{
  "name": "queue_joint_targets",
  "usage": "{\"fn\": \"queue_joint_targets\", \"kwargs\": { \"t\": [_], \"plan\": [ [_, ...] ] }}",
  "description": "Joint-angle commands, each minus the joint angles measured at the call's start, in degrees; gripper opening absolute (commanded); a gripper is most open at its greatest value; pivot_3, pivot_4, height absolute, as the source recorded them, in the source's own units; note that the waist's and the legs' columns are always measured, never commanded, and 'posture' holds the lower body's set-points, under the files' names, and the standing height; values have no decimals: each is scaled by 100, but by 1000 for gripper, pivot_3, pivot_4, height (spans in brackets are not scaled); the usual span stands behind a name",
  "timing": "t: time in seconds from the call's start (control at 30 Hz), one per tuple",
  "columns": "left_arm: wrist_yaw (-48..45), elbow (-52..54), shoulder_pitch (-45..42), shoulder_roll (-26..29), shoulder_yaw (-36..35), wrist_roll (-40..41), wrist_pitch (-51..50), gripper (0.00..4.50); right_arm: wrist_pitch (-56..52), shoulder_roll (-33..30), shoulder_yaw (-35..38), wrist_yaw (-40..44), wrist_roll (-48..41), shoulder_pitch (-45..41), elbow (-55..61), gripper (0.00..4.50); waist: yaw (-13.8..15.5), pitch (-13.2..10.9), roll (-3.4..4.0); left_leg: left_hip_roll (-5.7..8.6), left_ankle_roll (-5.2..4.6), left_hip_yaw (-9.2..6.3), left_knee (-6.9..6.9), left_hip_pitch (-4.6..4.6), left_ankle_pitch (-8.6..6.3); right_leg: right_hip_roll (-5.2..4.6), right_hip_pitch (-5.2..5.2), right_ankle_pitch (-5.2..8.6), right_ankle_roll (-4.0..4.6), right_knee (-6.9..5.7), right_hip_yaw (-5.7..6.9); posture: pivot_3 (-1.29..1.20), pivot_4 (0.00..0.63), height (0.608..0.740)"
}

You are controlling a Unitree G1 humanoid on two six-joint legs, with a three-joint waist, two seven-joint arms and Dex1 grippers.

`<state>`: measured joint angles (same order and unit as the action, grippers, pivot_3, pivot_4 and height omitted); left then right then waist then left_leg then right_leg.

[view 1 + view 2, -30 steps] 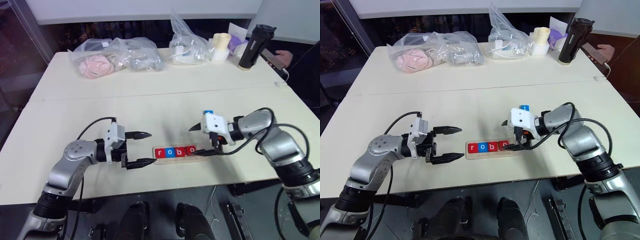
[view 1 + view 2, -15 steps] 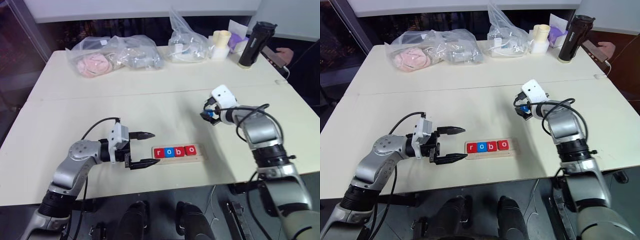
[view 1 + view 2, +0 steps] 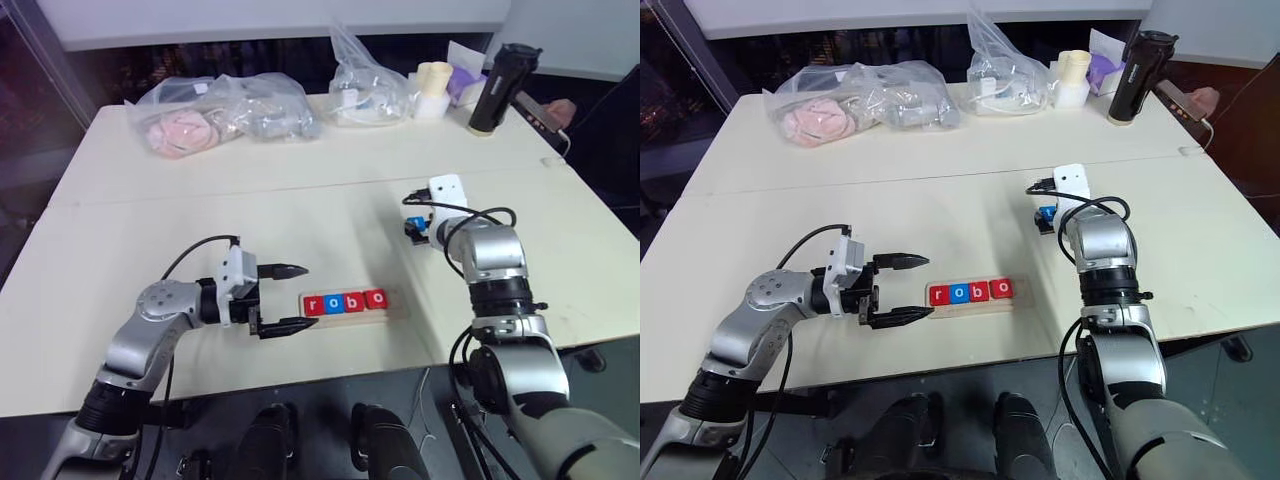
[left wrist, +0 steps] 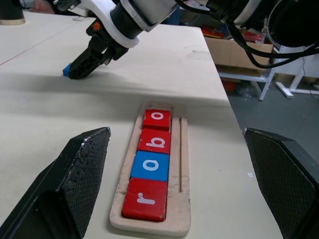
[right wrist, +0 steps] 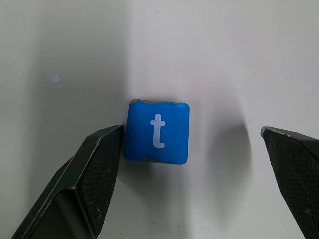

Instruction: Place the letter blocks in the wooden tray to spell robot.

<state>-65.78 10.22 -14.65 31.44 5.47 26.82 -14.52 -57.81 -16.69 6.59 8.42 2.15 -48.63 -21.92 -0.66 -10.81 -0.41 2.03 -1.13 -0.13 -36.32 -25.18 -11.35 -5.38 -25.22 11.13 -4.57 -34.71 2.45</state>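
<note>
My right gripper has a finger at the t block's side that must meet the o, so it should turn and grip above and below the letter (image 5: 156, 160).
The wooden tray (image 3: 397, 304) lies near the table's front edge, its right end slot bare. Three red letter blocks (image 4: 154, 141) and one blue block (image 4: 150, 166) sit in it, reading r, o, b, o. A blue "t" block (image 5: 157, 132) lies flat on the table beyond the tray's right end. My right gripper (image 5: 192, 134) points down at this block, open, with the tile between its fingers and one finger close against its side. My left gripper (image 3: 300, 297) hovers just left of the tray, open and holding nothing, pointing along it.
At the table's far side lie clear plastic bags (image 3: 220, 110) of soft items, another bag (image 3: 365, 85), a cream cup (image 3: 432, 76) and a black bottle (image 3: 493, 88). A person's hand (image 3: 558, 108) holds a phone at the far right corner.
My right gripper left the tray's right end, swung further out over the table and turned downward, and now straddles the blue "t" block. The left gripper has stayed put.
</note>
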Motion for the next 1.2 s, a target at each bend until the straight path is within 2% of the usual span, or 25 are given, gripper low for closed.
{"fn": "queue_joint_targets", "kwargs": {
  "t": [0.03, 0.07, 0.23, 0.33, 0.43, 0.6, 0.8, 0.97, 1.2],
  "plan": [
    [51, 132, -29, 12, -86, 30, 77, 4500, 18, 122, 120, -98, -150, -136, -169, 3959, -16, 0, 0, 0, 0, 0, -3, 2, 0, 0, 0, 0, -1, -8, 0, 0, 150, 738],
    [64, 137, -26, 4, -81, 26, 77, 4500, 22, 141, 150, -108, -189, -154, -203, 3684, -18, 0, 0, 0, 0, 3, -6, 8, 0, 0, 0, 2, -1, -22, -2, 0, 150, 738],
    [103, 135, -19, -14, -66, 18, 91, 4500, 61, 177, 223, -127, -345, -167, -226, 1195, -5, 0, 0, -2, -1, 1, -6, 22, 1, 2, 4, 6, 3, -40, -3, 0, 150, 738],
    [121, 126, -32, -29, -43, 11, 98, 4500, -188, 119, 159, -85, -377, -65, 84, 1138, -12, 0, 0, -2, -2, 2, -10, 23, 3, 2, 7, 7, 4, -39, -5, 0, 150, 738],
    [117, 112, -35, -33, -37, 8, 111, 4500, -962, -6, 158, -130, -373, 197, 960, 1138, 7, 0, 0, -2, -2, 1, -8, 23, 2, 1, 6, 8, 3, -39, -6, 0, 150, 738],
    [89, 25, -75, -74, 7, -25, 176, 4500, -3252, -130, 358, -17, -629, 1041, 3803, 1138, 24, 0, 1, 1, -2, -1, -1, 15, 2, -7, -2, 12, -3, -40, -6, 0, 150, 738],
    [77, -89, -122, -160, 54, -64, 265, 4500, -3469, -22, 428, -116, -1192, 2518, 5928, 1138, 3, 0, 0, 0, -1, -2, 0, 10, 1, -13, -7, 19, -4, -35, -4, 0, 150, 738],
    [40, -155, -120, -190, 52, -74, 324, 4500, -3469, 94, 597, -481, -1603, 3123, 6573, 1138, 0, 0, 0, -2, 1, -2, -2, 10, 0, -21, -9, 25, -8, -34, -6, 0, 150, 738],
    [-3, -251, -197, -237, 59, -121, 390, 4500, -3469, 16, 664, -968, -2195, 3332, 6490, 1138, 6, 0, 0, -2, 2, -3, 0, 0, 0, -24, -11, 20, 1, -18, -6, 0, 150, 738]
  ]
}}
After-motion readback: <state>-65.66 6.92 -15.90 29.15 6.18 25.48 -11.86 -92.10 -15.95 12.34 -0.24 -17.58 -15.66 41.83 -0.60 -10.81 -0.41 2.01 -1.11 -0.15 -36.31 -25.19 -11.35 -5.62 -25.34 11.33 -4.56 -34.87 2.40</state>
